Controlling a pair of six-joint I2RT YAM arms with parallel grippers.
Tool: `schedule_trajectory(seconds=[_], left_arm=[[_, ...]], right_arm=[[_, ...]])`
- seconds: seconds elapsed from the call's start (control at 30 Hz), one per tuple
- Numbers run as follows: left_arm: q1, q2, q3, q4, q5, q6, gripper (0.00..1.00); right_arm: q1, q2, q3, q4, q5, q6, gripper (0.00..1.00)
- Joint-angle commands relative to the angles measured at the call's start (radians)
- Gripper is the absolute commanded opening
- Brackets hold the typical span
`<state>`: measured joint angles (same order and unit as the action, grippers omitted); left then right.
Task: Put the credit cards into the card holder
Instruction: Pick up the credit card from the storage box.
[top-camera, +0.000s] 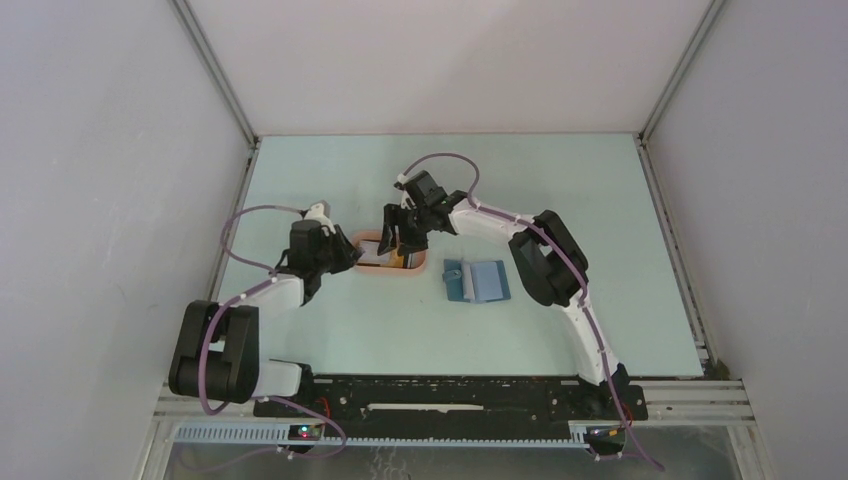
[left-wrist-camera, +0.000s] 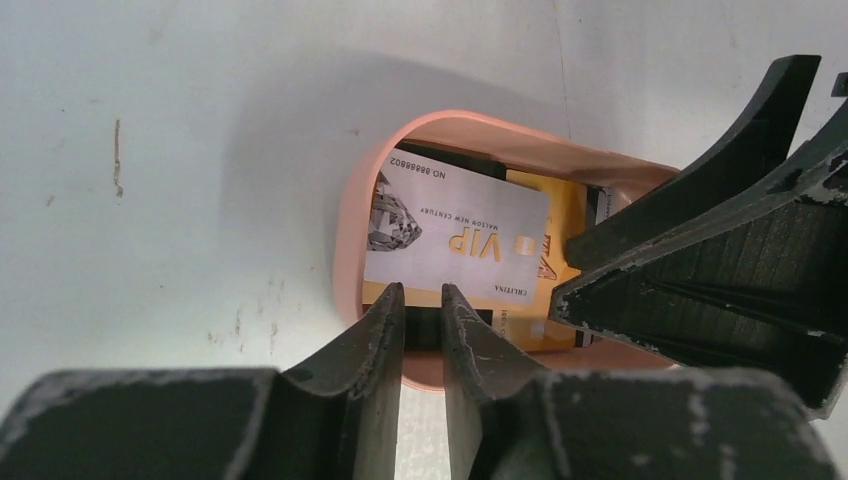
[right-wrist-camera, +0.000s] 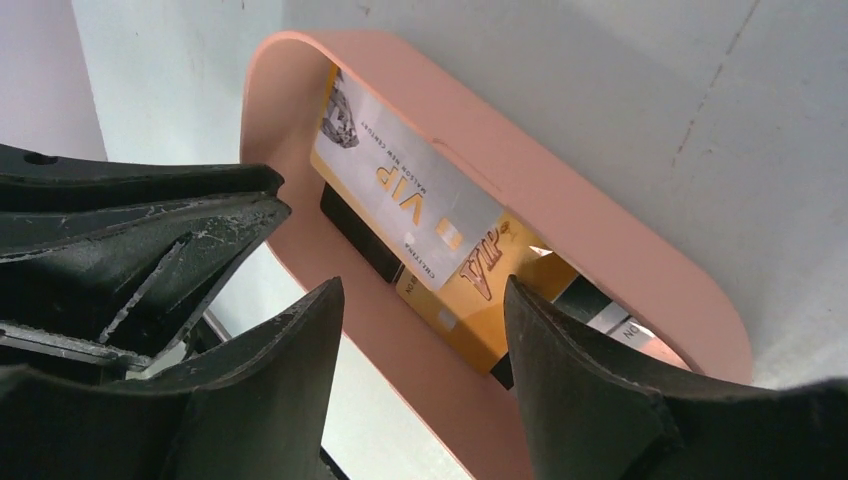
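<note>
The narrow slit of my left gripper is empty inside the tray's rim, so next I should shift that gripper to bring the tray's end (left-wrist-camera: 349, 285) between its fingers before my right gripper takes the VIP card.
The credit cards lie stacked in a salmon-pink tray (top-camera: 404, 274): a whitish VIP card (left-wrist-camera: 455, 235) on top, a yellow-orange card (right-wrist-camera: 490, 300) under it, a black card (right-wrist-camera: 360, 235) at the bottom. My left gripper (left-wrist-camera: 423, 290) reaches over the tray's end rim (left-wrist-camera: 350, 230), its fingers almost together with only a narrow empty slit. My right gripper (right-wrist-camera: 420, 290) is open wide over the tray's long wall, both fingertips inside the tray's rim. The dark-blue card holder (top-camera: 478, 280) lies open, right of the tray.
Both grippers crowd the tray. The right gripper's fingers (left-wrist-camera: 700, 260) fill the right of the left wrist view. The left gripper's fingers (right-wrist-camera: 150, 250) fill the left of the right wrist view. White walls enclose the pale-green table (top-camera: 600, 200).
</note>
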<state>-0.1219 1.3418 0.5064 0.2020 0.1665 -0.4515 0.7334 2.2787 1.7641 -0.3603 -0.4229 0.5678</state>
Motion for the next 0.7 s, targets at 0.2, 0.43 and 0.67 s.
schedule_trajectory(seconds=[0.2,0.43,0.67], left_arm=[[0.004,-0.029,-0.037,0.028,0.008,-0.002,0.24],[0.004,-0.164,-0.044,-0.01,-0.069,0.035,0.42],[0.004,-0.098,0.016,-0.086,-0.111,0.061,0.5]], right_arm=[[0.02,0.058,0.078,-0.001,0.029,0.04,0.65],[0.005,0.067,0.075,0.004,0.009,0.05,0.62],[-0.006,0.073,0.072,0.015,-0.019,0.059,0.61]])
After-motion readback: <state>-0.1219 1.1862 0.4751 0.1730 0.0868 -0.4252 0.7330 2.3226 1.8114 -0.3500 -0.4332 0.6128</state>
